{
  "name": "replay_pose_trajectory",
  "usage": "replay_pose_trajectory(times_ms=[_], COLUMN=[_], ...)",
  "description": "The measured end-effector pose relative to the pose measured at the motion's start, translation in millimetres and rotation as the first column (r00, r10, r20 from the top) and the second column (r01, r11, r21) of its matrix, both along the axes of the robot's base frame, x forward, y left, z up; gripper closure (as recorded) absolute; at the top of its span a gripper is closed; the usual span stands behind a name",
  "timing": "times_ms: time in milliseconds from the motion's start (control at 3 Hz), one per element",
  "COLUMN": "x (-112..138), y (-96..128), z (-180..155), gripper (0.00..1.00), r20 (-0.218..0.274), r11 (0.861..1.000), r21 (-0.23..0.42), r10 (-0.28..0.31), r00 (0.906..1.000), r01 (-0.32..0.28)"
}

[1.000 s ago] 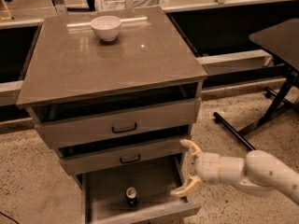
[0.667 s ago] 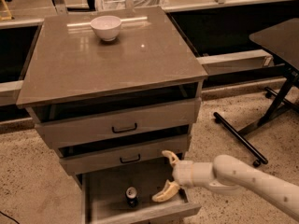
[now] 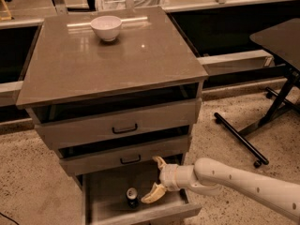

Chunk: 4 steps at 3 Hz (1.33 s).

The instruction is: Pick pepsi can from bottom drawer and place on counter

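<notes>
I need to move my gripper to the pepsi can in the bottom drawer and close it around the can's body [image 3: 132, 199], just below the can's silver top.
The pepsi can [image 3: 132, 197], small and dark with a silver top, stands upright in the open bottom drawer [image 3: 108, 191], near its front middle. My gripper [image 3: 156, 180] reaches in from the right on a white arm, over the drawer's right half, just right of the can and apart from it. Its two yellowish fingers [image 3: 153, 194] are spread open and hold nothing. The counter [image 3: 108, 62] is the glossy grey-brown top of the cabinet.
A white bowl [image 3: 106, 27] sits at the back of the counter. Two upper drawers with black handles [image 3: 124, 128] stand slightly pulled out above the gripper. A dark table with black legs [image 3: 281, 74] stands at the right on the speckled floor.
My gripper has moved left across the bottom drawer, from its right edge towards the can. The can has not moved.
</notes>
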<state>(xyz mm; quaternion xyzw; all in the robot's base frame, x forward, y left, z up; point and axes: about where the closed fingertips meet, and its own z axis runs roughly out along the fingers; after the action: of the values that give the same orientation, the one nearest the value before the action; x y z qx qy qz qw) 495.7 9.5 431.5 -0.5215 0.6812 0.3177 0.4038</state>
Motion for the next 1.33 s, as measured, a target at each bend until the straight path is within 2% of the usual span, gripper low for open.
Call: replay_pose_trajectory(times_ms=[333,667,1000,1333], x=[1,10,10,13], y=[3,6,3,1], z=[-10,-47,-87,-110], gripper=[0.00,0.00,0.00,0.00], r20=[-0.028,0.034,0.179,0.242], r11=[1.000,0.996,0.988,0.980], r21=[-0.013,-0.030,-0.041,0.001], r10=[0.013,0.079,0.156,0.193], r00=[0.9995,0.9963,0.9713,0.9508], r01=[-0.013,-0.078,-0.151,-0.199])
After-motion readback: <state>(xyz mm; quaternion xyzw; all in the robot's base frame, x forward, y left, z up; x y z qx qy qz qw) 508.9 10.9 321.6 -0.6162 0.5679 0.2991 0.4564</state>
